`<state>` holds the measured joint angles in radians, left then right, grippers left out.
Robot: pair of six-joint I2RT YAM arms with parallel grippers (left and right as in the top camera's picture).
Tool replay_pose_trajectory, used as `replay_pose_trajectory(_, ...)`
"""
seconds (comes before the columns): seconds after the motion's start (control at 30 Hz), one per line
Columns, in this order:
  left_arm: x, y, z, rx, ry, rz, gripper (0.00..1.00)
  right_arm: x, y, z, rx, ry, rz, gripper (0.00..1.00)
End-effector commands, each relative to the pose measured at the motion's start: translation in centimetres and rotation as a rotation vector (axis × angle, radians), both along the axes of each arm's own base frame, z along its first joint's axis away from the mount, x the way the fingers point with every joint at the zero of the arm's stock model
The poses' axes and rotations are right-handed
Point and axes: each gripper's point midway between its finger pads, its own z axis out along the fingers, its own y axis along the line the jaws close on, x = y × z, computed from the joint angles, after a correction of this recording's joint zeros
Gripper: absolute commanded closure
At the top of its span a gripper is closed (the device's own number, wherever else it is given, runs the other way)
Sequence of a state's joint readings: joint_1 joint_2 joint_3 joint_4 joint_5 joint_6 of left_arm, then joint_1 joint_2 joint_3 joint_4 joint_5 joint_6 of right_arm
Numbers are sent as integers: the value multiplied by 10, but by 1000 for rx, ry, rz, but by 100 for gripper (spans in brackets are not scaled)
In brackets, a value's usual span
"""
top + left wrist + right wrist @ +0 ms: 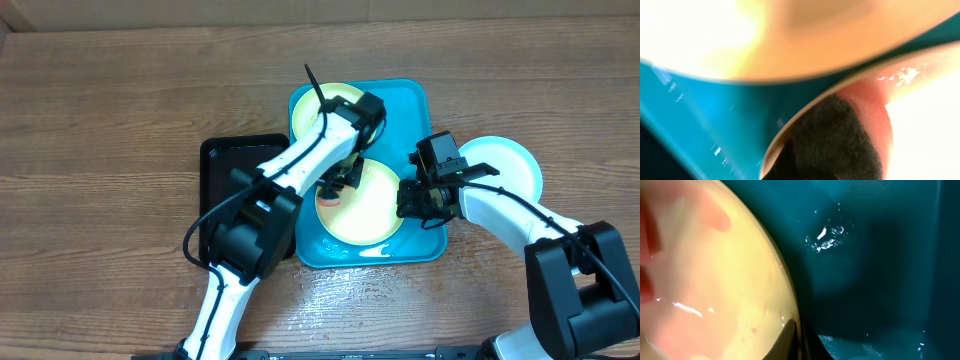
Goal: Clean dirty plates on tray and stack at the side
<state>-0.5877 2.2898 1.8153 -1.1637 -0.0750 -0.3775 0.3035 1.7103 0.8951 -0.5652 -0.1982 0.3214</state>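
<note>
I need to let go of the sponge, now down on the front plate, with my left gripper near the middle of the smaller black tray point(252, 204) next to the turquoise tray.
The turquoise tray point(415, 105) holds two yellow-green plates, one at the back point(312, 108) and one at the front point(375, 210). The pale teal plate point(510, 165) lies on the table to the tray's right. My left gripper point(340, 185) is down on the front plate's left side, shut on a dark fuzzy sponge point(835, 142) with a red-orange edge point(328, 197). My right gripper point(418, 200) is shut on the front plate's right rim point(785, 305), one finger over the rim and one under it point(799, 340).
A smaller black tray point(222, 165) lies against the turquoise tray's left side, under my left arm. The tray floor point(875, 280) is wet, and water glistens on the wooden table point(340, 285) in front of the tray.
</note>
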Motion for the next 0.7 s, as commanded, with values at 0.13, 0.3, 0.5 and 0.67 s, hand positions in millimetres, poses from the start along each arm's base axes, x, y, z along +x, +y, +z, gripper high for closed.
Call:
replay_pose_trajectory(0.13,-17,-95,21,-580,173,-90,96,-13,-23,-22,-114,57,-19,96)
replay_pose_trajectory(0.3,-36,-124,17,-661,235,-126,96,-15,-23,-22,-116,64,-19,96)
replay_pose_trajectory(0.5,-55,-123,11,-615,295,-120,96,-19,-24,-23,-121,78,-18,96)
replay_pose_trajectory(0.67,-54,-79,-3,-390,297,7,96,-18,-24,-23,-120,78,-18,96)
